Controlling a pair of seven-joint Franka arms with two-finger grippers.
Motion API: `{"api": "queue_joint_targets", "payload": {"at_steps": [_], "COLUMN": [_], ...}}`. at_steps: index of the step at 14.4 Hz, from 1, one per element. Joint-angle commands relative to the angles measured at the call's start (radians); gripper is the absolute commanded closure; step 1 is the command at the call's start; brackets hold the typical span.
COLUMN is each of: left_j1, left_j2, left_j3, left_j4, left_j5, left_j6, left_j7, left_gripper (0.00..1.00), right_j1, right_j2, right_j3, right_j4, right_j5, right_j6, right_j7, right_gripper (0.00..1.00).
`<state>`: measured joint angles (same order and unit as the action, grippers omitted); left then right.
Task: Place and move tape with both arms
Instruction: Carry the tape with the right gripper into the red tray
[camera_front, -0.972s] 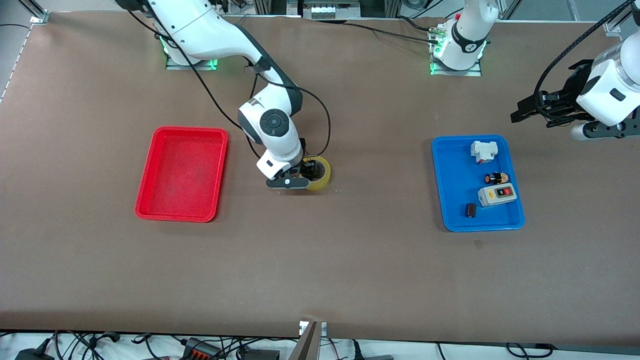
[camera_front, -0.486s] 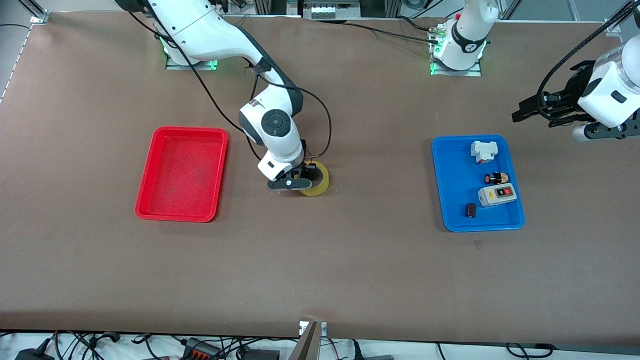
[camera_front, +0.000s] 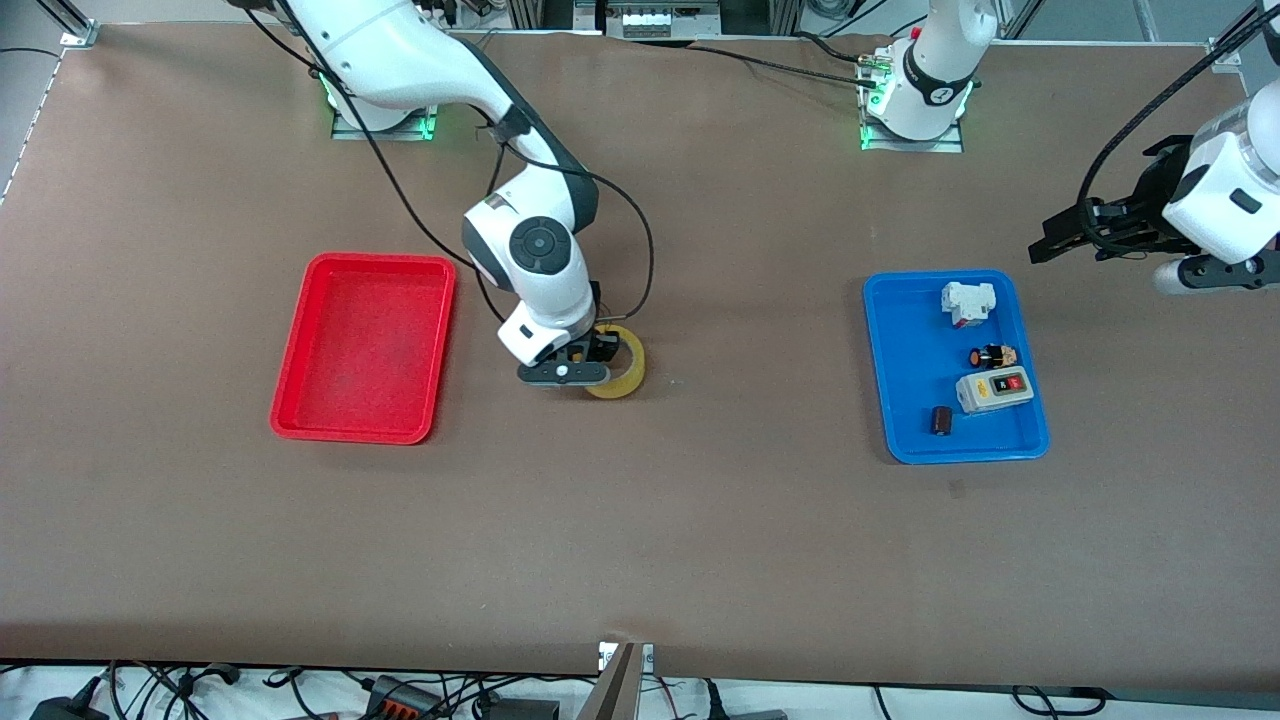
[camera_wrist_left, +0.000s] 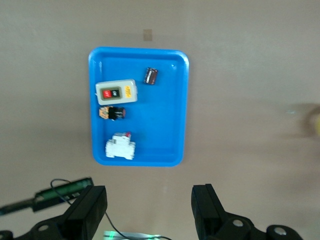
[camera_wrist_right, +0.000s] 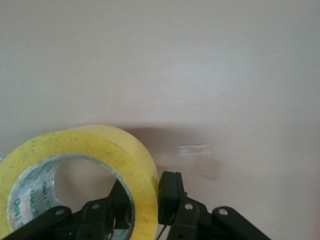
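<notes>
My right gripper has the yellow tape roll. It will let the roll go on the middle of the empty red tray (camera_front: 369, 348).
The yellow tape roll (camera_front: 622, 378) is low over the middle of the table, between the two trays. My right gripper (camera_front: 590, 362) is shut on its wall, one finger inside the hollow core and one outside. In the right wrist view the tape (camera_wrist_right: 95, 150) fills the lower corner, with the right gripper (camera_wrist_right: 145, 200) clamped on its rim. My left gripper (camera_front: 1050, 238) is open and empty, up in the air past the blue tray (camera_front: 900, 380) at the left arm's end. In the left wrist view the left gripper (camera_wrist_left: 149, 210) looks down on the blue tray (camera_wrist_left: 170, 110).
The blue tray holds a white breaker (camera_front: 968, 303), a small black-and-orange part (camera_front: 993, 356), a grey switch box (camera_front: 993, 392) and a small dark part (camera_front: 941, 421). A red tray (camera_front: 365, 345) lies beside the tape toward the right arm's end.
My right gripper has carried the tape a short way toward the red tray. My left gripper has drifted slightly away from the table's middle.
</notes>
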<state>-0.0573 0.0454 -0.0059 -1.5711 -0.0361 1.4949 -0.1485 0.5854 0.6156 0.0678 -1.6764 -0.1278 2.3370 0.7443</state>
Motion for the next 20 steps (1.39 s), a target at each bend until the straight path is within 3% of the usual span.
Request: {"api": "queue_joint_targets", "payload": {"at_steps": [1, 5, 8, 14, 20], "left_j1": [0.005, 0.014, 0.042, 0.067, 0.066], "left_j2": [-0.030, -0.028, -0.028, -0.032, -0.030], "left_j3": [-0.052, -0.055, -0.055, -0.055, -0.060], "left_j4": [-0.037, -0.035, -0.035, -0.035, -0.032], "left_j5": [0.059, 0.027, 0.012, -0.005, 0.004], "left_j6": [0.024, 0.037, 0.062, 0.074, 0.062], "left_j7": [0.030, 0.027, 0.030, 0.035, 0.033], "left_gripper": [0.00, 0.00, 0.00, 0.00, 0.00], "right_j1": [-0.071, -0.257, -0.404, -0.578, -0.602], "right_j2": [-0.170, -0.376, -0.464, -0.443, -0.338], "right_j3": [0.004, 0.009, 0.009, 0.007, 0.007], "right_j4": [-0.078, -0.291, -0.428, -0.578, -0.605], "right_j5": [-0.015, -0.001, 0.002, 0.007, 0.007], "right_j6": [-0.134, -0.153, -0.150, 0.011, 0.172], "right_j7": [-0.063, -0.297, -0.524, -0.776, -0.807], "right_gripper": [0.99, 0.99, 0.99, 0.98, 0.95]}}
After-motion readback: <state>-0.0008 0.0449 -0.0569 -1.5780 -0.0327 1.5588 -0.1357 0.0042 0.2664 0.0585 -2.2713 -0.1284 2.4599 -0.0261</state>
